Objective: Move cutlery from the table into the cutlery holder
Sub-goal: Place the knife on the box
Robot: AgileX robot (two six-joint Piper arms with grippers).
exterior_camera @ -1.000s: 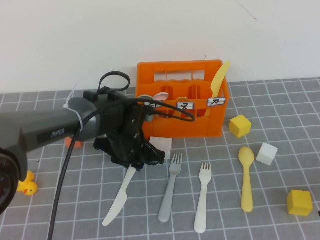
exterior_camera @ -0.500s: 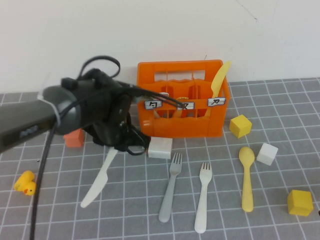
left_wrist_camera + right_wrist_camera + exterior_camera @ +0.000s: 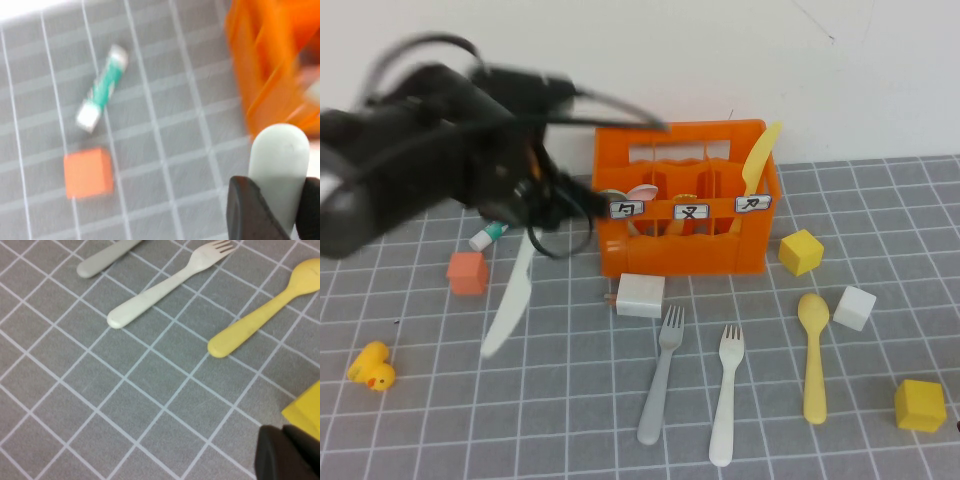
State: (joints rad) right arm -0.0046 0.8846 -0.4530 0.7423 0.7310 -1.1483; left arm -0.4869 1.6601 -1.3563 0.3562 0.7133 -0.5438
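Observation:
A yellow piece stands in the orange cutlery holder (image 3: 767,190). Next, my left gripper lets go of the white knife beside that piece.
My left gripper (image 3: 533,203) is shut on the handle of the white knife (image 3: 508,300), which hangs blade-down above the table (image 3: 570,420), just left of the orange cutlery holder (image 3: 685,255). In the left wrist view the knife handle (image 3: 280,160) sits between the dark fingers (image 3: 245,210). A grey fork (image 3: 660,375), a white fork (image 3: 725,395) and a yellow spoon (image 3: 812,355) lie in front of the holder. Another yellow piece (image 3: 758,155) stands in the holder's right compartment. My right gripper (image 3: 290,455) is shut and empty, low over the tiles near the yellow spoon (image 3: 265,310) and white fork (image 3: 165,285).
A white and green tube (image 3: 488,237) and a small orange cube (image 3: 467,272) lie left of the holder, a yellow duck (image 3: 372,368) at the front left. A white block (image 3: 640,295) sits before the holder. Yellow cubes (image 3: 800,250) (image 3: 920,405) and a white cube (image 3: 853,307) are on the right.
My left arm has risen and swung left and back, carrying the white knife from near the forks to beside the holder's left end. The right gripper is unchanged.

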